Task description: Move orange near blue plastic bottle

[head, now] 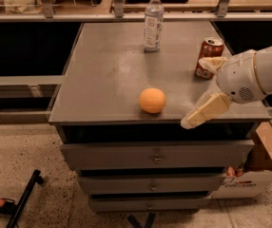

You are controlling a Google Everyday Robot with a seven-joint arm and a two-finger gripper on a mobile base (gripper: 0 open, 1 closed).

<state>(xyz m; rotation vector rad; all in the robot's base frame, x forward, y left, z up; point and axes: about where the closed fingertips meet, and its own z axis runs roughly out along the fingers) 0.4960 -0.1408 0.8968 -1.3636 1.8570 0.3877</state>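
Observation:
Next, I close my gripper around the middle of the orange (154,100), reaching in from the side of the soda can, to bring it near the blue plastic bottle.
The orange (152,100) lies on the grey cabinet top (107,75), near its front edge. The plastic bottle (153,22), clear with a white cap, stands upright at the back middle of the top. My gripper (193,92) hangs over the front right of the top, to the right of the orange and apart from it. It is open and empty: one tan finger (213,62) is by the can, the other (203,111) points down-left toward the front edge.
A red-orange soda can (208,57) stands at the right, just behind my gripper. The cabinet has several drawers (157,156) below. A cardboard box (259,170) sits on the floor at the right, and a black bar (24,198) lies at the left.

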